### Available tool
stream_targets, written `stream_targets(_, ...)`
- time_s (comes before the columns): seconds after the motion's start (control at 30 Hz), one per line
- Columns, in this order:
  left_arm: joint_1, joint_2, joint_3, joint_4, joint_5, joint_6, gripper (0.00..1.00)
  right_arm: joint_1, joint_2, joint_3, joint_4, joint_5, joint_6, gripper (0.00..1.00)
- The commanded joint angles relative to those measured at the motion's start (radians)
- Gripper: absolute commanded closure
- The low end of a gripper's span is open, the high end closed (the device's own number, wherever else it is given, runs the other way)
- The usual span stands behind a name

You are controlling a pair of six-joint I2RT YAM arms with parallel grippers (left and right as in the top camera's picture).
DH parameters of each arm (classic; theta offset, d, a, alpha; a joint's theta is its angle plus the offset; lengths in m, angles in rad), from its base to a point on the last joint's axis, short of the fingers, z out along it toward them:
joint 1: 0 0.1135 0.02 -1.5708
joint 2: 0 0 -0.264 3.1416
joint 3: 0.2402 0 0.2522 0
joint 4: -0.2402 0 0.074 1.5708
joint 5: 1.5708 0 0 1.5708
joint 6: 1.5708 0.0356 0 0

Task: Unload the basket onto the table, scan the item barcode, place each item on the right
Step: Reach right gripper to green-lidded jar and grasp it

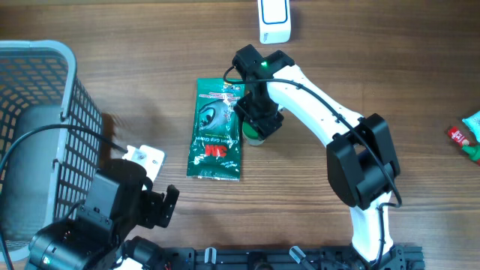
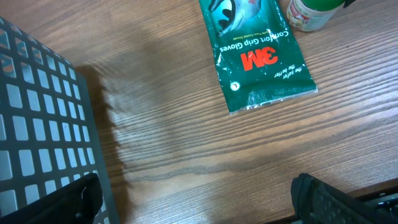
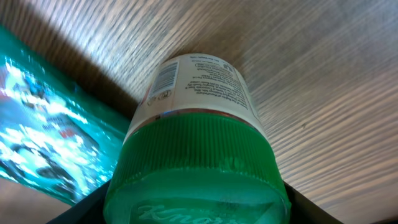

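Observation:
I hold only the jar's green lid with my right gripper, so next I open, reach lower and take the jar around its white label [image 3: 202,84] before scanning.
A small jar with a ribbed green lid [image 3: 196,168] and a white label stands upright on the wooden table, just right of a green 3M gloves packet [image 1: 217,131]. A barcode [image 3: 165,78] shows on the jar's label. My right gripper [image 1: 259,120] comes down over the jar [image 1: 255,139], and in the right wrist view its dark fingers press against both sides of the lid. My left gripper [image 2: 199,205] hangs wide open over bare table near the front left, holding nothing. A white scanner [image 1: 274,21] stands at the table's far edge.
A grey mesh basket [image 1: 45,90] fills the left side, close beside my left arm; its wall [image 2: 37,124] also shows in the left wrist view. Red and green packets [image 1: 469,135] lie at the right edge.

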Motion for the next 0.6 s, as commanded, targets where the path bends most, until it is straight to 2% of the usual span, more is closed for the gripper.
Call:
stream_targets(0.0,0.004,-0.003,0.003,0.002,0.009,0.008,0.0,-0.04,0.007,-0.006,0.005,0.072,-0.577,0.4)
stream_targets(0.03,0.004,-0.003,0.003,0.002,0.009,0.008,0.0,-0.061,0.007,-0.001,-0.015,0.076,-0.89,0.4)
stream_targets(0.07,0.004,-0.003,0.003,0.002,0.009,0.008,0.0,-0.082,0.007,-0.001,-0.078,0.09,-1.196,0.3)
stream_targets(0.1,0.004,-0.003,0.003,0.002,0.009,0.008,0.0,-0.095,0.007,-0.001,-0.121,0.197,-1.272,0.2)
stream_targets(0.17,0.004,-0.003,0.003,0.002,0.009,0.008,0.0,-0.097,0.007,0.005,-0.147,0.333,-1.268,0.12)
stream_targets(0.2,0.004,-0.003,0.003,0.002,0.009,0.008,0.0,-0.097,0.006,0.027,-0.181,0.377,-1.268,0.01)
stream_targets(0.33,0.004,-0.003,0.003,0.002,0.009,0.008,0.0,-0.096,-0.05,0.139,-0.278,0.389,-1.24,0.0)
stream_targets(0.4,0.004,-0.003,0.003,0.002,0.009,0.008,0.0,-0.098,-0.116,0.177,-0.292,0.389,-1.113,0.0)
stream_targets(0.47,0.004,-0.003,0.003,0.002,0.009,0.008,0.0,-0.113,-0.173,0.178,-0.286,0.378,-0.779,0.0)
stream_targets(0.5,0.004,-0.003,0.003,0.002,0.009,0.008,0.0,-0.128,-0.192,0.178,-0.316,0.327,-0.503,0.0)
stream_targets(0.53,0.004,-0.003,0.003,0.002,0.009,0.008,0.0,-0.143,-0.196,0.178,-0.384,0.224,-0.095,0.0)
stream_targets(0.57,0.004,-0.003,0.003,0.002,0.009,0.008,0.0,-0.144,-0.195,0.157,-0.373,0.19,0.184,0.0)
